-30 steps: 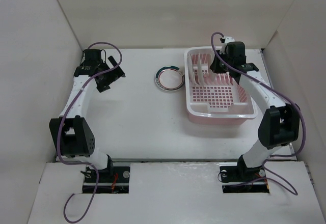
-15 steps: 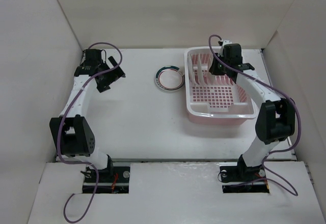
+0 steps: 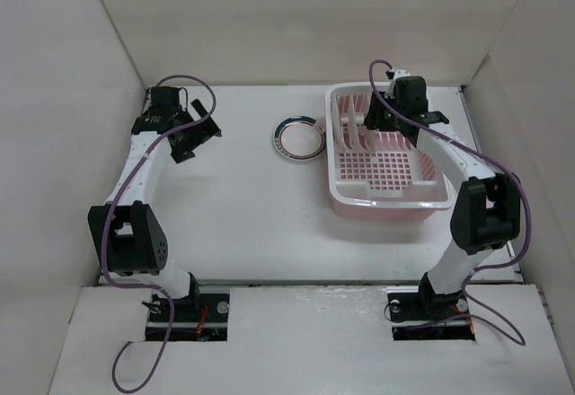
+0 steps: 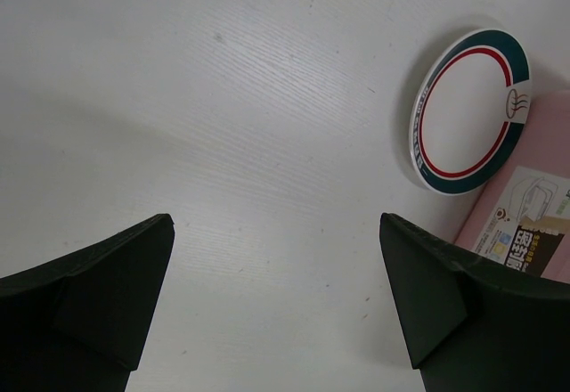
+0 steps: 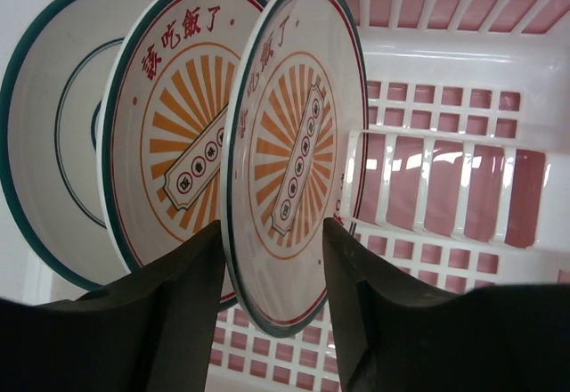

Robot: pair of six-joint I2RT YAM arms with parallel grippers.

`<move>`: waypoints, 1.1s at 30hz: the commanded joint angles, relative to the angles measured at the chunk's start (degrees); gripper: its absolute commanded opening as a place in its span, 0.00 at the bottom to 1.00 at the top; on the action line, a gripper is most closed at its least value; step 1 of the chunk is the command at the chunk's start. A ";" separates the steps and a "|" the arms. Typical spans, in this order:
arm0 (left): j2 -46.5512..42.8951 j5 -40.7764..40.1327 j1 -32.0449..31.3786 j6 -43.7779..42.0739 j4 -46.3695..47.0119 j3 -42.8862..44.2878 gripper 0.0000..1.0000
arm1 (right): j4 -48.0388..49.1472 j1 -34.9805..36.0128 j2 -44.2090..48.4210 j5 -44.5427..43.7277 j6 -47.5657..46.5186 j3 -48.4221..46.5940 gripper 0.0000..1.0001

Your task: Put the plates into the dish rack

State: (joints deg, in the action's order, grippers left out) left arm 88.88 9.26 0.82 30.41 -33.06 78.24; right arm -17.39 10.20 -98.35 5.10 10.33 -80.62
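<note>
The green-rimmed plate has a side farthest from the pale pink dish rack. Next, my left gripper closes there on the green-rimmed plate's rim [image 3: 277, 141] [image 4: 416, 150].
The pale pink dish rack [image 3: 422, 193] stands at the right. In the right wrist view three plates stand on edge between its prongs: the ring plate [image 5: 53, 125] and two orange sunburst plates [image 5: 169, 134] [image 5: 294, 142]. My right gripper [image 3: 382, 117] [image 5: 272, 224] hangs over the rack's far end. Its fingers straddle the lower rim of the nearest sunburst plate, set wider than the rim, and the plate leans parallel to the others. The green-rimmed plate [image 3: 298, 136] [image 4: 469, 111] lies flat on the table left of the rack. My left gripper [image 3: 199, 139] [image 4: 276, 267] is open and empty, left of that plate.
White walls close in the table on the left, back and right. The rack's near half [image 5: 445, 187] shows only its grid floor. A corner of the rack with a label [image 4: 525, 240] shows in the left wrist view, next to the flat plate.
My right gripper has come down slightly over the rack's far end and opened its fingers. The left arm and the flat plate have not moved.
</note>
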 commanded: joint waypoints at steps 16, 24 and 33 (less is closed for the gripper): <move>5.41 22.16 -1.26 6.14 27.38 -9.41 1.00 | 0.85 -0.79 19.85 -4.96 0.13 -4.90 1.00; 19.02 21.69 -10.75 10.89 37.72 -6.17 1.00 | 2.89 -0.79 26.88 6.84 1.45 -6.91 1.00; 28.89 19.84 -11.37 15.55 42.90 -3.35 0.91 | 2.89 0.34 32.34 10.98 1.45 -7.97 1.00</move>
State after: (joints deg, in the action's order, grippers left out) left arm 116.46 30.98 -11.20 44.10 6.66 73.60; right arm -16.29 9.82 -68.31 13.37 11.40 -86.11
